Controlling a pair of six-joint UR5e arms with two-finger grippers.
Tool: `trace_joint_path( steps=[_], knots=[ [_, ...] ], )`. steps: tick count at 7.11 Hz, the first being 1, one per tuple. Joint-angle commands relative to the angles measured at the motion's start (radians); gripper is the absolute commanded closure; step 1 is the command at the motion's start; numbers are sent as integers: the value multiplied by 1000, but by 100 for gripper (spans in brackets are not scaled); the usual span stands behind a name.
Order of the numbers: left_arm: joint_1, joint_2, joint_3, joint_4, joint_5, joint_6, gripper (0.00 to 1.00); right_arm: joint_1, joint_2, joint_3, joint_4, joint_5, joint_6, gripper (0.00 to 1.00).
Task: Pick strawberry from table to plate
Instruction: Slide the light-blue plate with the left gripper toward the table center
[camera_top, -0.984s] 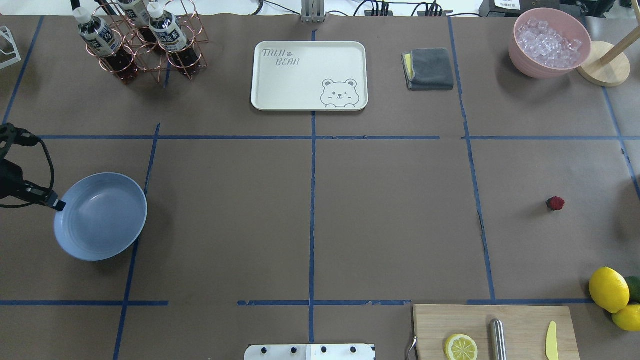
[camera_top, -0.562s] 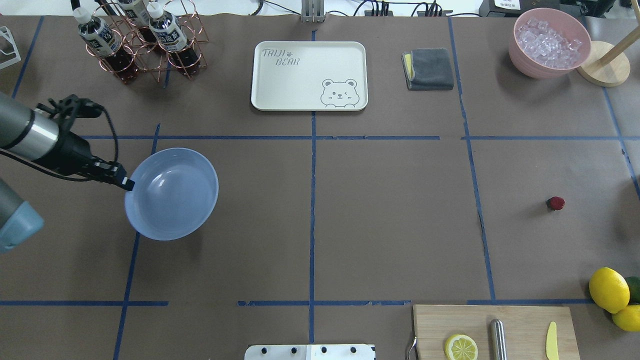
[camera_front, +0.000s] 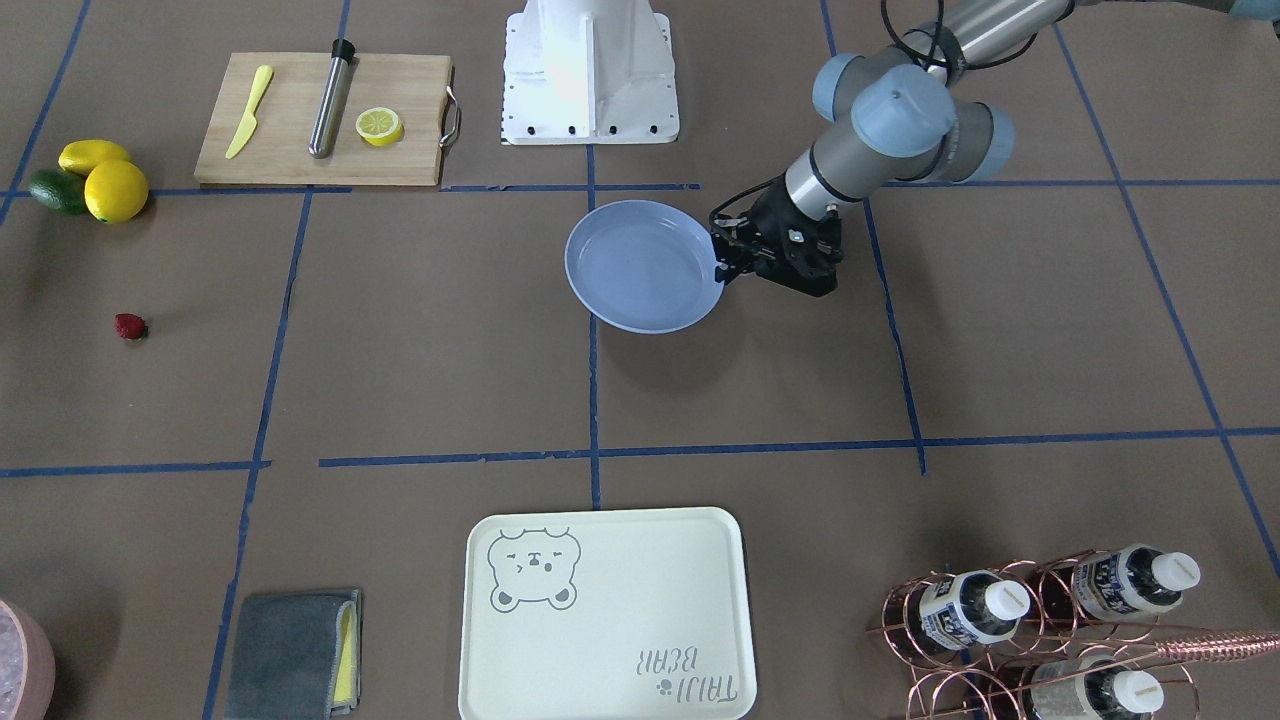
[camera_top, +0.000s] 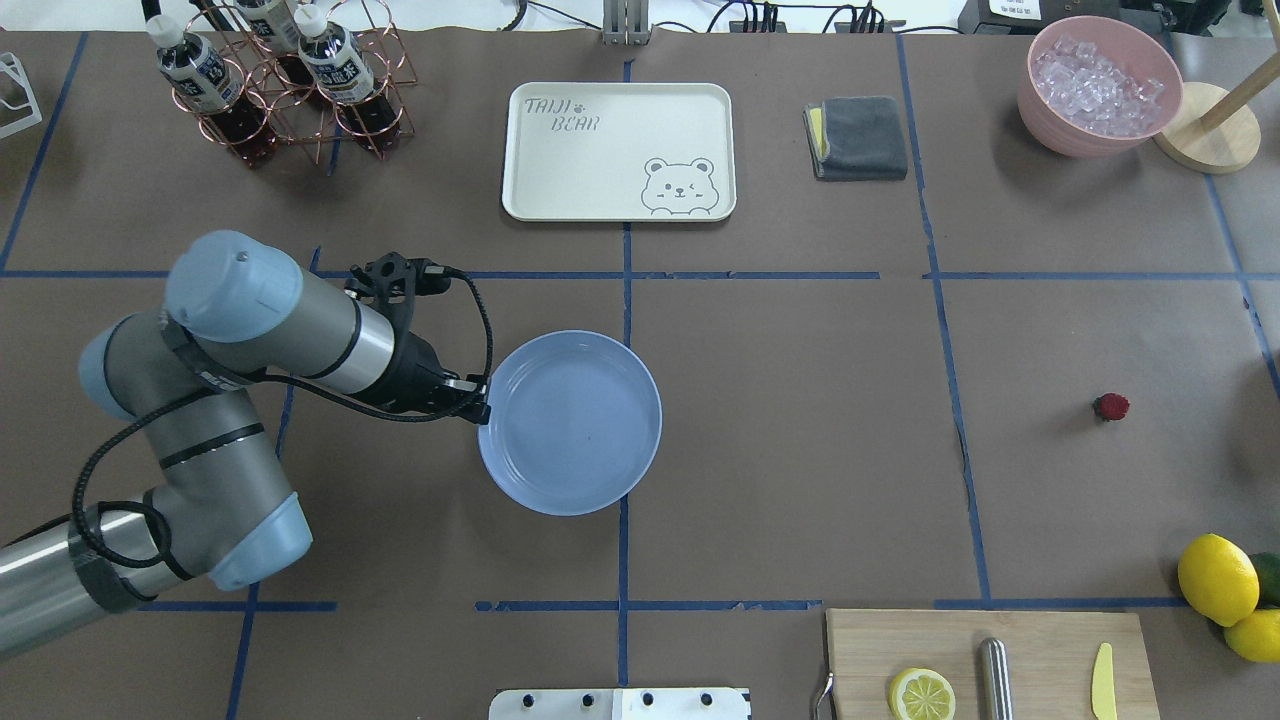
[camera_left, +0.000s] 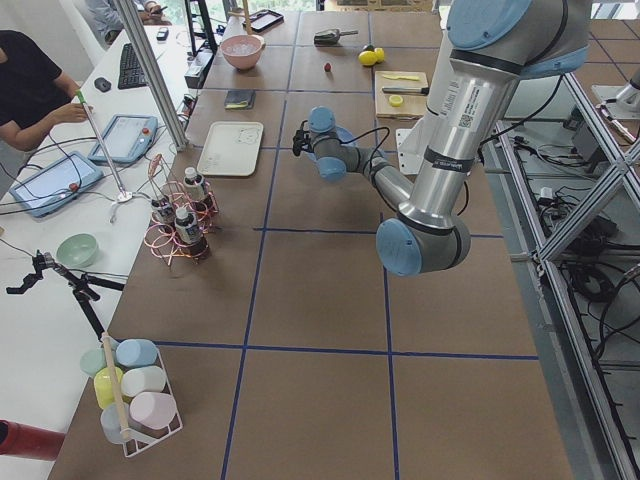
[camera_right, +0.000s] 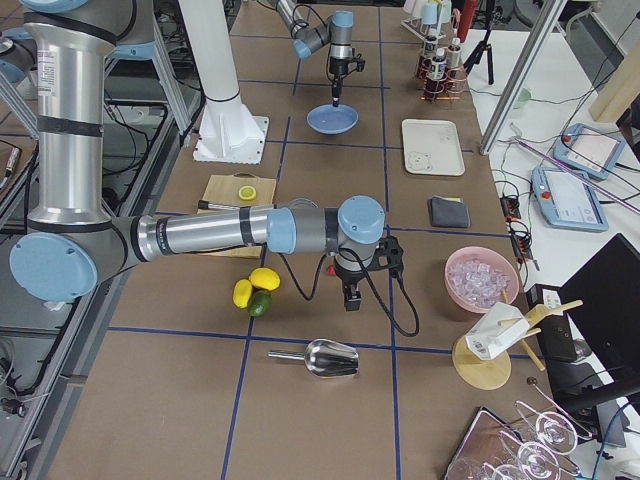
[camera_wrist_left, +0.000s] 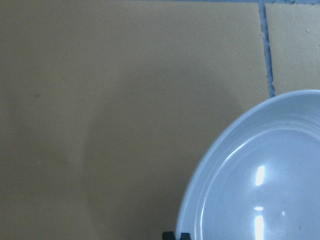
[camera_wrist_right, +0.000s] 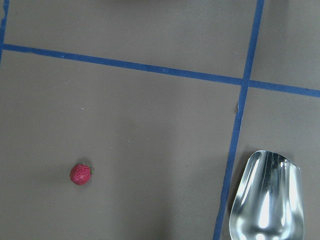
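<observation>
The robot's left gripper will release the light-blue plate on the centre tape line (camera_front: 587, 300), between the white stand and the bear tray.
The light-blue plate (camera_top: 580, 430) sits over the table's (camera_top: 800, 450) centre tape line, and its offset shadow suggests it hangs just above the paper. My left gripper (camera_top: 481, 406) is shut on the plate's left rim; in the front view the same grip (camera_front: 722, 262) is at the right rim of the plate (camera_front: 640, 270). The left wrist view shows a large part of the plate (camera_wrist_left: 265, 190) with its inner surface, brown table, and blue tape at the top right. The strawberry (camera_top: 1111, 406) lies far to the right on the table, alone, also seen as strawberry (camera_wrist_right: 80, 174). My right gripper (camera_right: 350, 300) hovers near it; I cannot tell whether it is open.
A cream bear tray (camera_top: 618, 150) and a grey cloth (camera_top: 858, 137) lie at the back. A bottle rack (camera_top: 290, 80) is back left, a pink ice bowl (camera_top: 1098, 85) back right. Cutting board (camera_top: 985, 665), lemons (camera_top: 1218, 580) and a metal scoop (camera_wrist_right: 267, 200) are near the strawberry's side.
My left arm has carried the plate from the table's left edge rightward to the centre line. The strawberry has not moved.
</observation>
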Motion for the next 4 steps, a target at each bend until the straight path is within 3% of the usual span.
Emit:
trace_joint_path(
  steps=[1,4],
  knots=[
    [26,-93,11,151,81,-26,100,0,-13,33,-3,0,1,0],
    [63,-129,64,149,121,-50,100,0,-13,30,-3,3,4,0]
  ],
)
